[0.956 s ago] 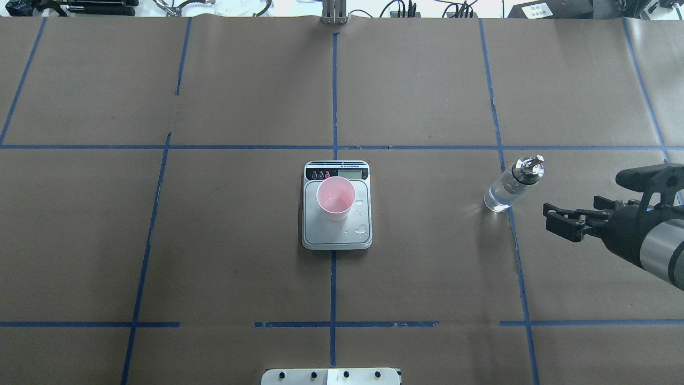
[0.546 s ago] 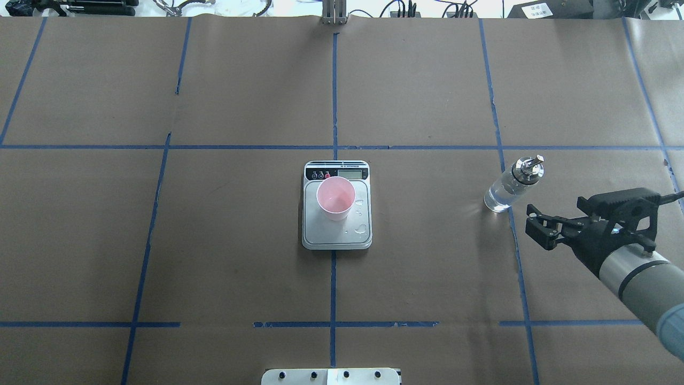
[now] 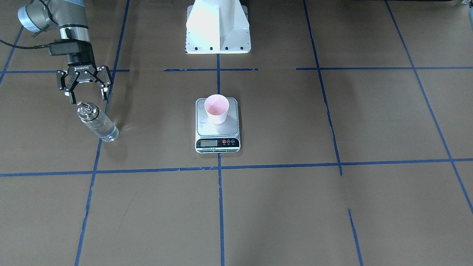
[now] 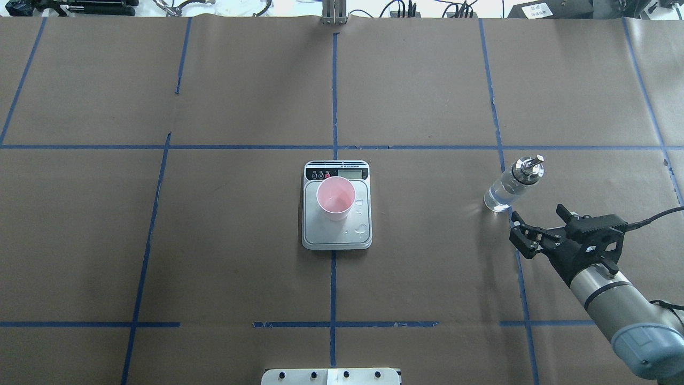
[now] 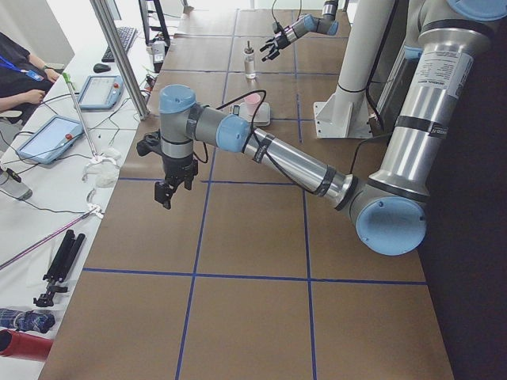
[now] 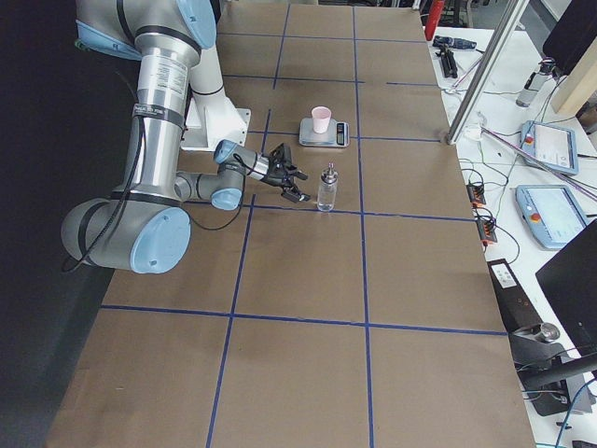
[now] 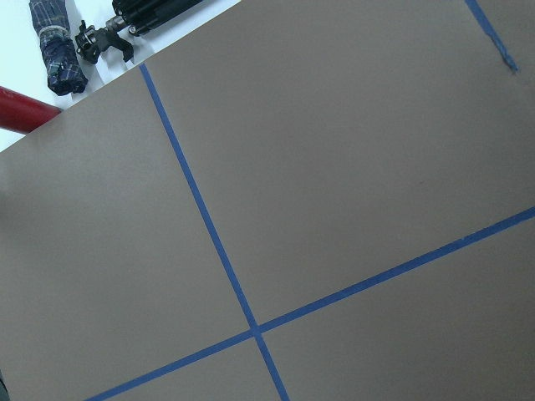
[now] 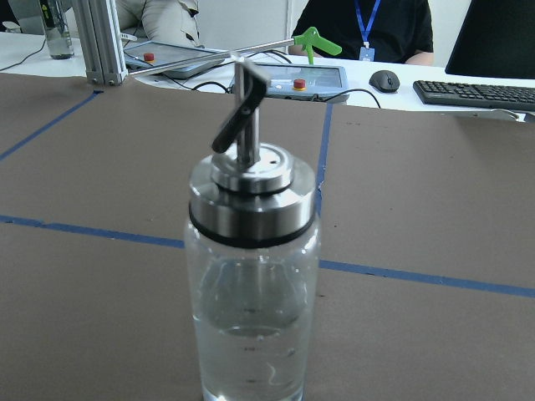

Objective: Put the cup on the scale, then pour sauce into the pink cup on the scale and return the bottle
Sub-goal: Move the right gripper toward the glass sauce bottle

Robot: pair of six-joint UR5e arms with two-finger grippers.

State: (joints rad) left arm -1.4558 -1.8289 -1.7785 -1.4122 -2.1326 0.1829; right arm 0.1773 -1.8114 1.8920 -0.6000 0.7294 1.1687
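Note:
The clear bottle's glass body (image 3: 104,126) (image 8: 252,313), below the silver pourer cap, is the next place for my right gripper to go and close.
The pink cup (image 4: 335,199) stands upright on the scale (image 4: 334,235) at the table's middle; it also shows in the front view (image 3: 216,108). The clear glass bottle (image 4: 507,187) with a silver pourer cap stands upright on the table, to the right of the scale, part full of clear sauce. My right gripper (image 4: 537,213) is open and empty, level with the bottle and just short of it on the robot's side (image 3: 84,96). The right wrist view shows the bottle (image 8: 251,276) straight ahead, no fingers in frame. My left gripper (image 5: 165,194) hangs over bare table, open and empty.
Water drops (image 4: 362,230) lie on the scale's platform beside the cup. The white robot base (image 3: 218,26) stands behind the scale. Blue tape lines cross the brown paper. Tablets, a keyboard and seated operators (image 8: 364,29) are beyond the table's far edge.
My right gripper has moved left and back toward the robot in the overhead view, turning to face the bottle. Bottle, cup and scale have not moved.

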